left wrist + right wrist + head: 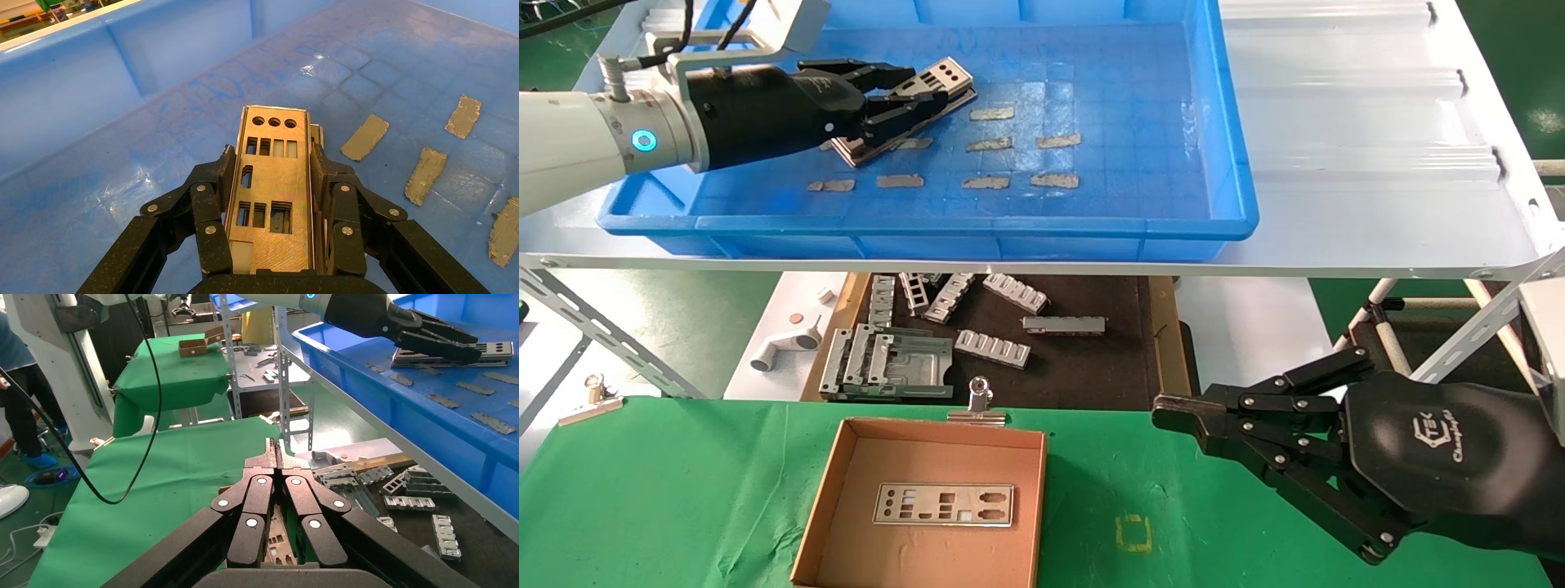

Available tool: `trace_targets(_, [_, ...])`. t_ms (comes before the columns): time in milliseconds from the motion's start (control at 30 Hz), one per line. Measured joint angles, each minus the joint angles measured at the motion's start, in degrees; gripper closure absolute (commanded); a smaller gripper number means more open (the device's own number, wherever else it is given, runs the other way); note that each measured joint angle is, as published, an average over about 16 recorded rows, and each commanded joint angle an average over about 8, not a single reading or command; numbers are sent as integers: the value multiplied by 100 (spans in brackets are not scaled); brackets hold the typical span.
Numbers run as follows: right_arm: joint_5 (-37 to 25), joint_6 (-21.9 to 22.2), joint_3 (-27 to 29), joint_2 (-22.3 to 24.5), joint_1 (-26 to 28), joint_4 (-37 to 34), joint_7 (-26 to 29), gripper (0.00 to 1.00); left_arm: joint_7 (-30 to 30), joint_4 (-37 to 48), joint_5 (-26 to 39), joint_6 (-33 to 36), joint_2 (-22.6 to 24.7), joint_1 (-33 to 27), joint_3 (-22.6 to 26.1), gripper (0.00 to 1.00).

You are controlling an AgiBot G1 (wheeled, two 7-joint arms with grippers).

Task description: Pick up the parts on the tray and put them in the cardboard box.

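The lower part sticks out past the top part's edge into my left gripper's grip. My left gripper will open and take the top part alone (271, 177) before it lifts.
My left gripper (911, 91) is inside the blue tray (928, 222), at its far left. Its fingers (225, 174) press both long edges of a silver punched part (275, 177) that lies on top of a short stack of parts (858, 149). The far end of the held part (948, 76) sits slightly raised. The cardboard box (829, 490) stands on the green table with one part (944, 504) lying flat inside it. My right gripper (1164, 412) is shut and empty and hovers over the green cloth just right of the box; it also shows in the right wrist view (275, 447).
Several beige tape scraps (991, 113) lie on the tray floor. A silver binder clip (979, 400) sits on the green table's far edge, behind the box. Ribbed grey brackets (993, 347) lie on the dark board under the shelf. A white pipe fitting (780, 347) is to its left.
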Motion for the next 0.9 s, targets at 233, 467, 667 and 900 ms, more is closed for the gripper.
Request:
trace_targets(233, [0,0,0,0,0,0,0,100,-2,-14,-4,106,-24,2,-3,45])
trace_targets(467, [0,0,0,0,0,0,0,100,1,-23,-4,221,-51,5,-3,20])
trace_targets(667, [0,0,0,0,0,0,0,100,-2,-19,-4,271,-63,7,-3,0])
trace_targets(900, [0,0,0,0,0,0,0,100,-14,-13,-7,292,-70,1,-5,47])
